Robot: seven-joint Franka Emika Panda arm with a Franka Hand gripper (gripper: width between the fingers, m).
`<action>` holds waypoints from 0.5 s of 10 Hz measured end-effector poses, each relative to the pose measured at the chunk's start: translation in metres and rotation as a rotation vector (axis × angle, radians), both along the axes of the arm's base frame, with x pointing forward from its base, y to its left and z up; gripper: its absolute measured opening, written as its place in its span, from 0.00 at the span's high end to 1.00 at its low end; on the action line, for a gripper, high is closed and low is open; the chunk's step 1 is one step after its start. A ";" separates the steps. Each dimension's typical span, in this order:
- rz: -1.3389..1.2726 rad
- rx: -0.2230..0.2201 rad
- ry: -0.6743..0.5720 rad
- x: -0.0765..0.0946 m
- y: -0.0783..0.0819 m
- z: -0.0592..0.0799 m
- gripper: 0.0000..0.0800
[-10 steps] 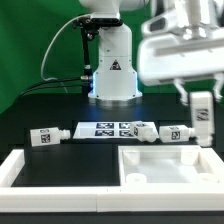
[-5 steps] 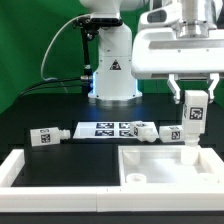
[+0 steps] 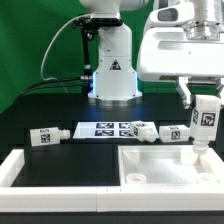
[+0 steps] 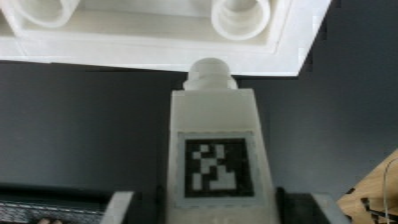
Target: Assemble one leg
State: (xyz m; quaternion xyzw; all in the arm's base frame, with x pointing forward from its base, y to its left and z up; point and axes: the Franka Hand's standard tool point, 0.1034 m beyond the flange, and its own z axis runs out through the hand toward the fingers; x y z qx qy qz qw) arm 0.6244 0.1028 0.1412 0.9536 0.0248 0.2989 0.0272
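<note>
The gripper should release the white leg, standing upright in the tray-like piece's near corner socket [image 3: 207, 177] [image 4: 240, 17] farthest from the marker board.
My gripper [image 3: 204, 103] is shut on a white leg [image 3: 205, 124] with a black-and-white tag, held upright. Its round tip hangs above the near right corner of the large white tray-like piece [image 3: 150, 164]. In the wrist view the leg [image 4: 215, 140] fills the centre, its tip pointing at the tray's rim [image 4: 160, 55], with the fingers [image 4: 111, 205] at its sides. Three more legs lie on the black table: one at the exterior view's left [image 3: 47, 136], one by the marker board [image 3: 141, 130], one behind the held leg [image 3: 174, 133].
The marker board [image 3: 105, 128] lies flat in front of the robot base [image 3: 112, 80]. A white rim [image 3: 40, 165] borders the table at the front left. A green backdrop stands behind.
The gripper with the leg swung left and then back right, and now holds the leg farther forward, closer to the tray's near right corner.
</note>
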 end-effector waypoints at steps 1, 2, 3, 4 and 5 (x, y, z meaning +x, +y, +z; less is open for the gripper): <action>0.000 0.000 0.003 0.000 0.001 -0.002 0.64; 0.003 0.000 0.017 0.000 0.003 -0.006 0.64; -0.002 0.006 0.035 0.006 0.002 -0.009 0.64; -0.010 0.014 0.042 0.010 -0.001 -0.011 0.64; -0.020 0.026 0.047 0.010 -0.001 -0.014 0.64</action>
